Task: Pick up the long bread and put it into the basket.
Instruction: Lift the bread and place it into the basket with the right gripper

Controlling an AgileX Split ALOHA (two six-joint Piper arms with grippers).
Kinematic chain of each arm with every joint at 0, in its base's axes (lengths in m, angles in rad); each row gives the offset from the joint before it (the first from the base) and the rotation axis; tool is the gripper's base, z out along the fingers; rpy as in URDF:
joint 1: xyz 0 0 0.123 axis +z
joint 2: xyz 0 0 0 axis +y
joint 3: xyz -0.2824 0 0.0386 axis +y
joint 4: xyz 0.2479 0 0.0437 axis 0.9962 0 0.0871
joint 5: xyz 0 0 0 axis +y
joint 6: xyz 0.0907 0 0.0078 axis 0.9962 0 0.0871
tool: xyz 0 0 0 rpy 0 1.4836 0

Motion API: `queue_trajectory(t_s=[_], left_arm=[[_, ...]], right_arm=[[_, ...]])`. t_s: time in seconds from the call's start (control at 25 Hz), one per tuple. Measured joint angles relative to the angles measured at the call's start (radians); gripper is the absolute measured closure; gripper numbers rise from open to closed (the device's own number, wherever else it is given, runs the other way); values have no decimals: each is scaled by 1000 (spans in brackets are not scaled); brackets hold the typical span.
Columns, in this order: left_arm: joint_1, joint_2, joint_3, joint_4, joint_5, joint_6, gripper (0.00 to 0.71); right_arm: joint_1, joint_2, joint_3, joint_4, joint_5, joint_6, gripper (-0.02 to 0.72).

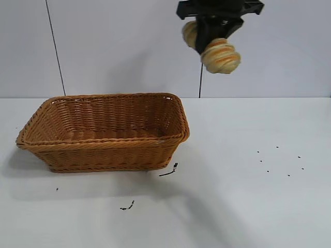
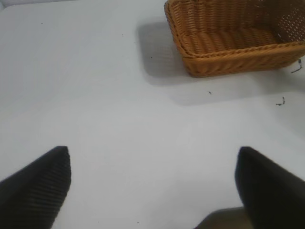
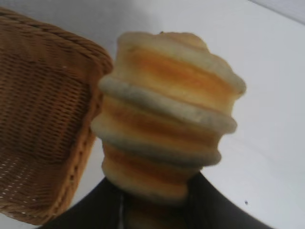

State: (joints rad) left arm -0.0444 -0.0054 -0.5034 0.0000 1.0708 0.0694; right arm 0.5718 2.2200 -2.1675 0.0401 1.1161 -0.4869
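Observation:
My right gripper has the long bread, now high above the table beside the basket. It will let go of it above the basket's bottom, and the bread will drop just behind the middle of the front rim [image 1: 94, 134].
My right gripper [image 1: 209, 31] is high above the table at the top of the exterior view, just right of the basket's right end. It is shut on the long bread [image 1: 221, 56], a tan loaf with orange and pale ridges that sticks out toward the camera. The right wrist view shows the long bread [image 3: 167, 124] clamped between the dark fingers [image 3: 224, 205], with the basket [image 3: 43, 119] beside and below it. The orange-brown wicker basket [image 1: 103, 147] stands empty on the table at left. My left gripper [image 2: 152, 164] is open over bare table, off to one side of the basket [image 2: 228, 59].
Small dark specks [image 1: 279, 160] dot the white table at right, and two dark scraps [image 1: 169, 171] lie in front of the basket. A thin dark cord [image 1: 56, 49] hangs on the back wall.

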Motion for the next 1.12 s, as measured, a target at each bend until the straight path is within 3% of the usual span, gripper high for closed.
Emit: queue_trajectory(t_s=[0.2,0.36,0.64,1.0,1.12], left_arm=[[0,0,0,0,0,0,14],[0,0,0,0,0,0,14],[0,0,0,0,0,0,14],[0,0,0,0,0,0,14],[0,0,0,0,0,0,14]], right_arm=[[88,51,-1,0,-126,-236,529],[121,102,-2,4,-179,-366,530],[116,198,-2,-1,-271,-400,533],[100,246,-2,6,-278,-402,532],[100,247,-2,23,-278,-402,467]])
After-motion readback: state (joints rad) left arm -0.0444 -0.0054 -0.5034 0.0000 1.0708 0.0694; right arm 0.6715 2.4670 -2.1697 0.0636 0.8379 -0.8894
